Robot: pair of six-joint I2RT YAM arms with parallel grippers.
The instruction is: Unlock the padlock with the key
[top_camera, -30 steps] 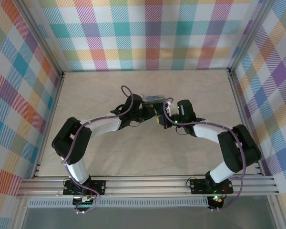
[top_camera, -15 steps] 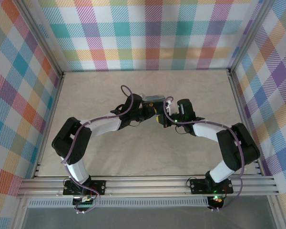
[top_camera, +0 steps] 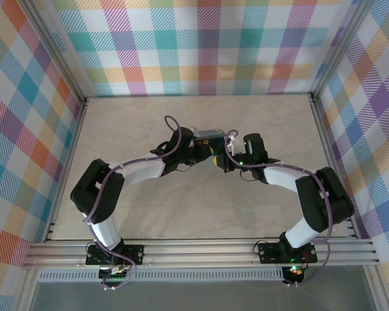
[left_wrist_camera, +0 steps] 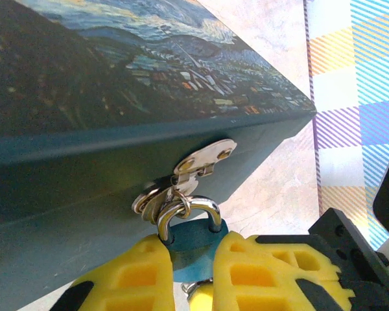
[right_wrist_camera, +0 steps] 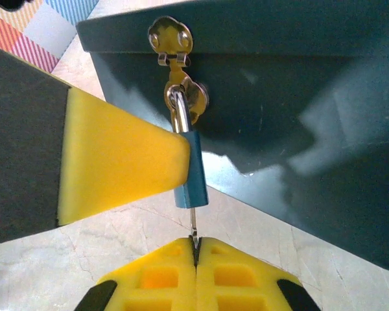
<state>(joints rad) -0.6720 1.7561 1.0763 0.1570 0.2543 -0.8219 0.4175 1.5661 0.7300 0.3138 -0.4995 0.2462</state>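
The padlock is pinched by its narrow edges in my left gripper, so that gripper should open and take the padlock's body by its broad sides point(left_wrist_camera: 197, 254) before the key turns.
The padlock point(left_wrist_camera: 196, 241), a small blue body with a silvery shackle, hangs from the hasp point(left_wrist_camera: 204, 159) on the front of the night-sky box point(left_wrist_camera: 117, 78). My left gripper point(left_wrist_camera: 193, 262) is shut on the padlock's body, a yellow finger on each side. In the right wrist view the padlock point(right_wrist_camera: 193, 170) hangs in front of the box point(right_wrist_camera: 279, 97) with a left finger point(right_wrist_camera: 117, 162) pressed against it. My right gripper point(right_wrist_camera: 195, 247) is shut on the key point(right_wrist_camera: 194, 225), a thin blade pointing up, its tip at the padlock's underside. From above, both grippers point(top_camera: 211, 150) point(top_camera: 225, 159) meet in front of the box point(top_camera: 207, 135).
The box stands mid-table on the pale marbled surface point(top_camera: 149, 214). Plaid walls point(top_camera: 201, 45) close in the back and both sides. A metal rail point(top_camera: 201, 249) runs along the near edge. Purple cables point(top_camera: 170, 123) loop off the wrists.
The right wrist has shifted slightly toward the right. The left arm, the box and the padlock have stayed put.
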